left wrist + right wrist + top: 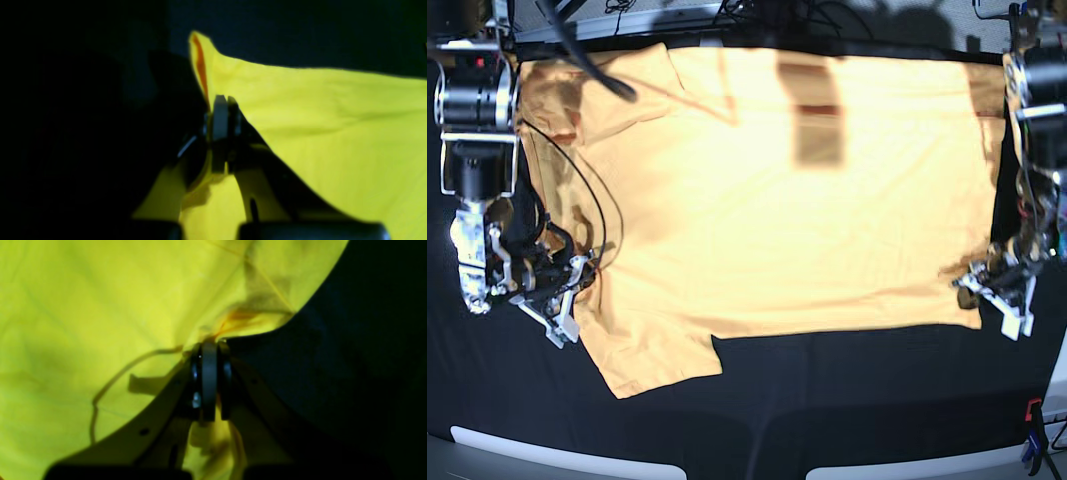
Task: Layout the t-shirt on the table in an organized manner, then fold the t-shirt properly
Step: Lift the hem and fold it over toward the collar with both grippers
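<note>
Next, my left gripper lets go of the t-shirt's far corner about halfway up the t-shirt's side edge [992,174] opposite the sleeve.
The light orange-yellow t-shirt [767,200] lies spread flat on the black table [847,400], with one short sleeve at the lower left. My left gripper [972,282] is shut on the shirt's edge near its lower right corner. The left wrist view shows its jaws [224,100] pinched together on a raised fold of the cloth [333,126]. My right gripper [590,272] is shut on the shirt's left edge just above the sleeve. The right wrist view shows its jaws [213,344] closed on bunched cloth [83,306].
A red and blue clamp [1030,440] sits at the table's lower right edge. Cables [577,190] from the right arm hang over the shirt's left side. More cables and frame parts run along the table edge nearest my arms' bases. Black cloth shows in front of the shirt.
</note>
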Controlling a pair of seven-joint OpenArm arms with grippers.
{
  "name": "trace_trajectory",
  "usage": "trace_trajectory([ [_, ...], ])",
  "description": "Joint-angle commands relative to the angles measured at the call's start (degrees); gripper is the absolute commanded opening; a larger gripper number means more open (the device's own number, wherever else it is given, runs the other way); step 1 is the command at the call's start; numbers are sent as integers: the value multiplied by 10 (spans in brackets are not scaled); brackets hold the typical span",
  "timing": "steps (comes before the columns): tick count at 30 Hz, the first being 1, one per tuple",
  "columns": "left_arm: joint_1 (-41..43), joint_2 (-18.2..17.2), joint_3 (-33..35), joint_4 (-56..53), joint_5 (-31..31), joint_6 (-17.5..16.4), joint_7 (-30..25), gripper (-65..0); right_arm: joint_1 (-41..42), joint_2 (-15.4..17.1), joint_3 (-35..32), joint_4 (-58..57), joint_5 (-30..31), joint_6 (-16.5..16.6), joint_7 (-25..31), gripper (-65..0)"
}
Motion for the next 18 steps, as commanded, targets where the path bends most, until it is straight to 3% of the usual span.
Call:
trace_trajectory([
  [1,-3,-10,-3,38,-11,4,-11,-650,9,14,3,24,12,-3,8,-650],
  [6,73,-10,-6,170,-10,53,0,-650,-35,38,4,89,61,-15,-6,-650],
  [9,109,-7,-34,224,-20,56,7,-650,-61,58,4,124,87,-16,-10,-650],
  [12,138,-6,-83,256,-69,54,29,-650,-86,78,9,157,111,-27,-10,-650],
  [16,167,-6,-131,272,-122,-7,68,-650,-121,95,29,205,119,-33,-12,-650],
  [18,181,-5,-138,273,-148,-16,82,-650,-138,94,52,231,119,-33,-20,-650],
])
